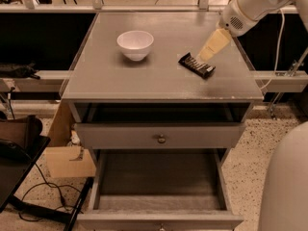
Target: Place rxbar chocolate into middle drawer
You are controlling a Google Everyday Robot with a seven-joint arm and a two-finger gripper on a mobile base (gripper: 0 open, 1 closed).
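Next, the gripper moves down to the middle of the rxbar chocolate (198,64) and closes there, so that both ends of the bar stay free.
The rxbar chocolate (197,65), a small black bar with pale lettering, lies flat on the grey cabinet top (159,81), right of centre. My gripper (207,53) reaches down from the upper right on a white arm, and its pale tip hangs just above the bar's far end. The middle drawer (159,186) stands pulled out below, showing a dark grey floor with nothing in it. The uppermost drawer (161,134) with the small round knob sits slightly open above it.
A white bowl (135,44) stands on the cabinet top, left of the bar. A cardboard box (67,160) and cables lie on the floor to the left. Part of the robot's pale body (286,182) fills the lower right corner.
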